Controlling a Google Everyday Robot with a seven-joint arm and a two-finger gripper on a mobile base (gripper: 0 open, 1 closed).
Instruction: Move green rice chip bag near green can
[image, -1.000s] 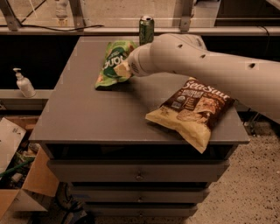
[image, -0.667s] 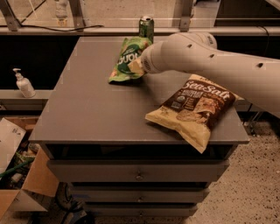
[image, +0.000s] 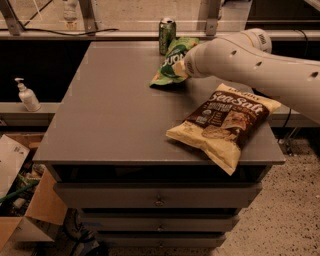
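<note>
I need to release the green rice chip bag, now at the cabinet top's back, on the grey cabinet top (image: 177, 54), close against the green can's front.
The green rice chip bag (image: 169, 64) is at the back of the grey cabinet top (image: 110, 115), its upper edge just right of and in front of the green can (image: 166, 35). The can stands upright at the back edge. My gripper (image: 181, 69) is at the end of the white arm, which reaches in from the right. It is shut on the bag's right side. The arm hides most of the gripper and the bag's right edge.
A large yellow-and-brown Sea Salt chip bag (image: 225, 122) lies at the front right of the top. A white pump bottle (image: 26, 95) stands on a ledge to the left. An open cardboard box (image: 30, 210) sits on the floor at lower left.
My gripper has carried the green bag to the right and toward the back, from the middle of the back area to right beside the green can.
</note>
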